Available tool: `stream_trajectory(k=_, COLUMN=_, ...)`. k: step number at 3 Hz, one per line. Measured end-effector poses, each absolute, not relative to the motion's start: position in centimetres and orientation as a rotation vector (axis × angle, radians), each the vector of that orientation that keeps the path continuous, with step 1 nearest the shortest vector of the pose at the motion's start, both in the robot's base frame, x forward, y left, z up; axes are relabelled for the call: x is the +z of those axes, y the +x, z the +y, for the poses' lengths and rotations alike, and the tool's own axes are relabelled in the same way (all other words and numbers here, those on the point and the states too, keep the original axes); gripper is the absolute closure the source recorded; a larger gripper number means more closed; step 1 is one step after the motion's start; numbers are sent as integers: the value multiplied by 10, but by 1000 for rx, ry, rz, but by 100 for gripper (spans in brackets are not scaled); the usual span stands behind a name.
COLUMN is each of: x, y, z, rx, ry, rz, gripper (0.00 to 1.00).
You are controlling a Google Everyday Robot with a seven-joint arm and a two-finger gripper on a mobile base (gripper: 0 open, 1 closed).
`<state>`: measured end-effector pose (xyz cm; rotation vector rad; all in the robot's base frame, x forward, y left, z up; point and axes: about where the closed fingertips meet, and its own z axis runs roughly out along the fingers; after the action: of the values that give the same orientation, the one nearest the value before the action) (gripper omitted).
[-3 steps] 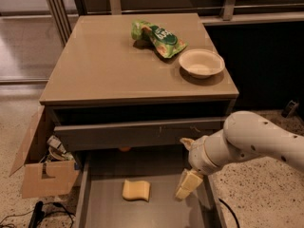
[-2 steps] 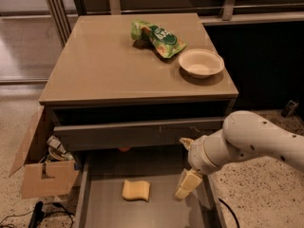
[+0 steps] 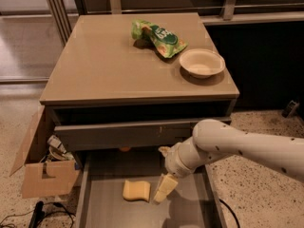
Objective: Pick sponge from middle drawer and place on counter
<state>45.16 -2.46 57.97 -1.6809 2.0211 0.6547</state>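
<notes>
I need to next close on the yellow sponge's end [image 3: 145,191] nearest the white arm, inside the open middle drawer.
The yellow sponge [image 3: 137,190] lies flat on the grey floor of the open middle drawer [image 3: 103,209], near its centre. My gripper [image 3: 160,175] is on the white arm that reaches in from the right. It hangs low inside the drawer, just right of the sponge and very close to it. It is open. One pale yellow finger [image 3: 164,188] points down beside the sponge's right edge. The other finger shows higher up, under the drawer above. The gripper holds nothing. The tan counter [image 3: 114,65] is the cabinet's top, above and behind the drawers.
A white bowl [image 3: 202,62] and a green snack bag [image 3: 157,36] sit on the counter's back right. The drawer above [image 3: 118,134] is pulled out slightly and overhangs the middle drawer. An open cardboard box [image 3: 42,172] stands on the floor at the left.
My gripper has moved left inside the drawer, closer to the sponge. The sponge has not moved.
</notes>
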Motion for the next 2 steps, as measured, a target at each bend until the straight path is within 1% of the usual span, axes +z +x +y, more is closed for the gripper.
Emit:
stream_trajectory(k=1, x=545, y=453, z=-1, rx=726, ry=-1684, rz=2019, gripper=0)
stream_trajectory(k=2, x=518, y=454, z=11, rx=769, ry=-1677, rz=2004, gripper=0)
